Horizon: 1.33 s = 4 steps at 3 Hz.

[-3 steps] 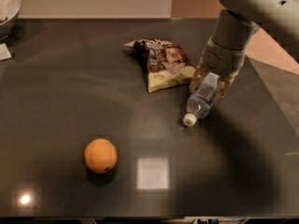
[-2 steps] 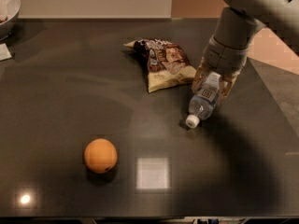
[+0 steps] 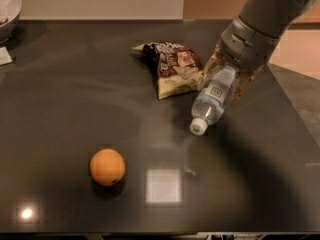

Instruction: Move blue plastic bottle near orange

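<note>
Next, I let go of the blue plastic bottle with my gripper on the dark table (image 3: 152,169) next to the orange, by the bright square reflection. The bottle is now tilted in my gripper above the table.
The plastic bottle (image 3: 212,99) is clear with a white cap and a white label. It is at the right of the dark table, tilted with its cap pointing toward the front left. My gripper (image 3: 224,81) reaches down from the upper right. Its tan fingers (image 3: 241,88) stand on either side of the bottle's rear half and are closed on it. The orange (image 3: 107,166) sits at the front left of the table, well apart from the bottle.
A brown-and-yellow snack bag (image 3: 172,69) lies just left of the bottle, close to the gripper. A bowl (image 3: 7,11) stands at the far left corner. The table's right edge (image 3: 295,119) runs close behind the arm.
The gripper has settled around the bottle. The bottle's cap end has shifted slightly to the left. The orange and bag have not moved.
</note>
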Motion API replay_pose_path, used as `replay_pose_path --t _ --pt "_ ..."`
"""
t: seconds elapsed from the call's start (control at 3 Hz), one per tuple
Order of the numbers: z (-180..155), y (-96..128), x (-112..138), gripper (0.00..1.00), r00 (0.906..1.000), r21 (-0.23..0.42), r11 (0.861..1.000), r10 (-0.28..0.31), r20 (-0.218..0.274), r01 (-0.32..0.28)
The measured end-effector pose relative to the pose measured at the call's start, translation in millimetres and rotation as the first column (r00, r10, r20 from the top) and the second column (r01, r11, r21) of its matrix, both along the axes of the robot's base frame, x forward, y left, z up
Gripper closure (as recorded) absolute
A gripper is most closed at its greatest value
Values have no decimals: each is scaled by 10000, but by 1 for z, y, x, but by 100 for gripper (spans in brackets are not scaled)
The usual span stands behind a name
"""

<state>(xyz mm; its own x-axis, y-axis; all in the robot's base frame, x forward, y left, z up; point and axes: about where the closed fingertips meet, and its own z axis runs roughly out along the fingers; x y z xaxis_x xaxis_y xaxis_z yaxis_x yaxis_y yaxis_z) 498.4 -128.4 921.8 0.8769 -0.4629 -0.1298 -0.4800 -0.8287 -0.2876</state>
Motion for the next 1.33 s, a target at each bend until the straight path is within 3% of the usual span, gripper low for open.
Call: replay_pose_path --t 0.33,0.67,1.33 --pt "11 30 -28 100 9985 667 9965 522 -170 -509" --pt "2 59 -56 100 9957 804 9939 797 -470 -757" --pt "-36 98 -92 100 9916 344 9941 1056 -745 -1032"
